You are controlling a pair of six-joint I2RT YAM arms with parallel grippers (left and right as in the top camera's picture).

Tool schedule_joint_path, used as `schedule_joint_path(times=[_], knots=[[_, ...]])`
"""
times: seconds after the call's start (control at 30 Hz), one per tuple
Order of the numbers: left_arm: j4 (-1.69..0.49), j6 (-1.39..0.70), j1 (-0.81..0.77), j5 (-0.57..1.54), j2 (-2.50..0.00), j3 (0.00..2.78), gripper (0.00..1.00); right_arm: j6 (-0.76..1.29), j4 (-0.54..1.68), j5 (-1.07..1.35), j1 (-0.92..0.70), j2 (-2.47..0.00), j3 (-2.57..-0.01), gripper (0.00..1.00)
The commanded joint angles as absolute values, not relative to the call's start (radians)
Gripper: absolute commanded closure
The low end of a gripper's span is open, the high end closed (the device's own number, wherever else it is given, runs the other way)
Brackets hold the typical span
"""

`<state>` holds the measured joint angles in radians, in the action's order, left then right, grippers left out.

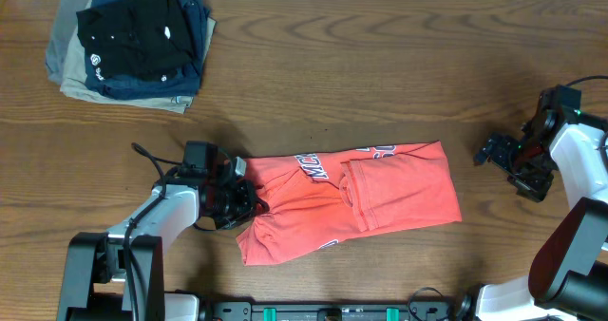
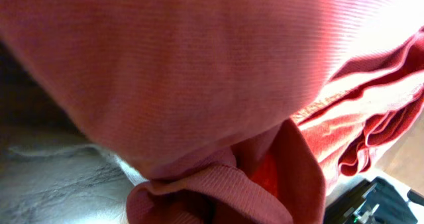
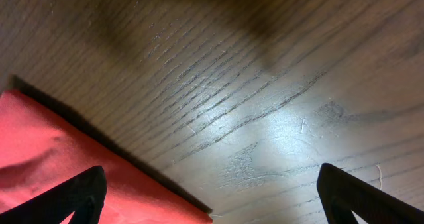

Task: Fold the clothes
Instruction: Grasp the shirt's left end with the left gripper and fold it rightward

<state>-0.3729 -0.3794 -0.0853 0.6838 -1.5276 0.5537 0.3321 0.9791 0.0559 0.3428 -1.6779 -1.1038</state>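
Note:
Next, my left gripper lets go of the fold of shirt cloth on the T-shirt's folded-over panel (image 1: 357, 198), near its right edge.
The coral-red T-shirt (image 1: 356, 198) lies partly folded on the wooden table, navy lettering showing along its far edge. My left gripper (image 1: 249, 203) is at the shirt's left end, shut on a bunch of its fabric; in the left wrist view the red cloth (image 2: 218, 78) fills most of the frame and hides the fingers. My right gripper (image 1: 494, 153) is open and empty above bare wood, to the right of the shirt. The right wrist view shows its two black fingertips wide apart (image 3: 209, 197) with a corner of the shirt (image 3: 59, 164) at lower left.
A stack of folded black, navy and khaki garments (image 1: 128, 41) sits at the far left corner of the table (image 1: 380, 65). The arm bases stand at the near edge.

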Motion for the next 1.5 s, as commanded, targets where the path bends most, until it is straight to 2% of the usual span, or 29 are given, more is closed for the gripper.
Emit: schedule_joint_path(times=[0.0,0.33,0.5,0.67,1.0,1.23,1.47], knots=[[-0.466,-0.448,-0.086,0.45,-1.546,0.568,0.94,0.324,0.979,0.056,0.347,-1.679,-1.118,0.01],[-0.93,-0.447,-0.021,0.066,-1.546,0.921,0.94,0.324,0.979,0.056,0.347,-1.679,-1.118,0.01],[-1.105,-0.446,-0.008,0.029,-1.545,1.136,0.94,0.324,0.979,0.056,0.347,-1.679,-1.118,0.01],[-1.217,-0.439,-0.059,0.03,-1.528,1.301,0.94,0.324,0.979,0.056,0.347,-1.679,-1.118,0.01],[-1.266,-0.485,-0.416,0.04,-1.507,1.389,0.94,0.324,0.979,0.056,0.347,-1.679,-1.118,0.01],[-1.138,-0.588,-0.672,0.041,-1.516,1.356,0.94,0.324,0.979,0.056,0.347,-1.679,-1.118,0.01],[-1.036,-0.682,-0.816,0.041,-1.611,1.343,0.94,0.324,0.979,0.056,0.347,-1.679,-1.118,0.01]])
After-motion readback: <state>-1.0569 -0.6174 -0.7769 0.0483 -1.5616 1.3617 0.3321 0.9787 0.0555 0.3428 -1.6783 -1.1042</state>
